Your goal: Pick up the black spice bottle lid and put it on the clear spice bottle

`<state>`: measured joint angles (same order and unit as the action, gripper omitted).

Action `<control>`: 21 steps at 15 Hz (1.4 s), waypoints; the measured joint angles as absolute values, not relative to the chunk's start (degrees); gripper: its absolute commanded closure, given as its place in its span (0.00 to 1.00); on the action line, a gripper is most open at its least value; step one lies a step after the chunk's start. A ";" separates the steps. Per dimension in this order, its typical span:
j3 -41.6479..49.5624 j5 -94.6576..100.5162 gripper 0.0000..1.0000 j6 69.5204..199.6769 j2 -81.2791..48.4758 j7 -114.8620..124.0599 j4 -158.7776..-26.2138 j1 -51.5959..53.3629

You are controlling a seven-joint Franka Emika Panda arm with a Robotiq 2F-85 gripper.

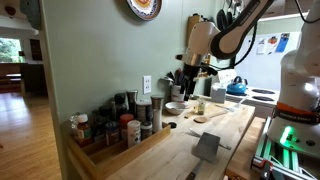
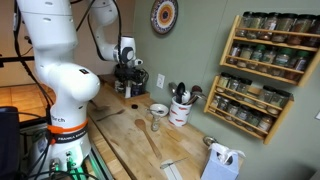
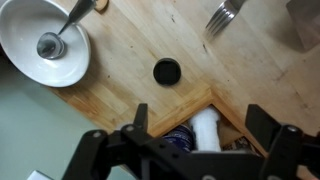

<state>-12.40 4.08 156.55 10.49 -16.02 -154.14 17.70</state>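
The black spice bottle lid lies on the counter between the white bowl and the fork, and my gripper should close on the opposite sides (image 1: 172,125) (image 3: 167,71) of it.
The black spice bottle lid (image 3: 166,71) lies flat on the wooden counter in the wrist view, right of a white bowl. My gripper (image 3: 203,125) is open and empty, hovering above the counter with the lid a little ahead of its fingers. The gripper also shows in both exterior views (image 1: 190,76) (image 2: 128,86), high near the wall. The clear spice bottle (image 2: 155,123) stands upright on the counter near the bowl and also shows as a small jar (image 1: 200,106). It is out of the wrist view.
A white bowl (image 3: 45,45) holds a spoon. A fork (image 3: 225,15) lies beyond the lid. A wooden spice rack corner with jars (image 3: 195,130) sits under the gripper. A utensil cup (image 2: 181,108), wall spice racks (image 2: 262,60) and a jar tray (image 1: 110,135) stand around.
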 measured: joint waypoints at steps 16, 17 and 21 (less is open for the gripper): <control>-11.94 11.98 0.00 160.98 -11.55 -21.13 -143.87 15.43; -11.77 13.00 0.00 161.22 -12.51 -20.79 -143.25 15.30; -11.21 16.29 0.00 161.72 -16.06 -19.09 -140.50 15.30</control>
<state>-11.21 16.29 161.72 -16.06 -19.09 -140.50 15.30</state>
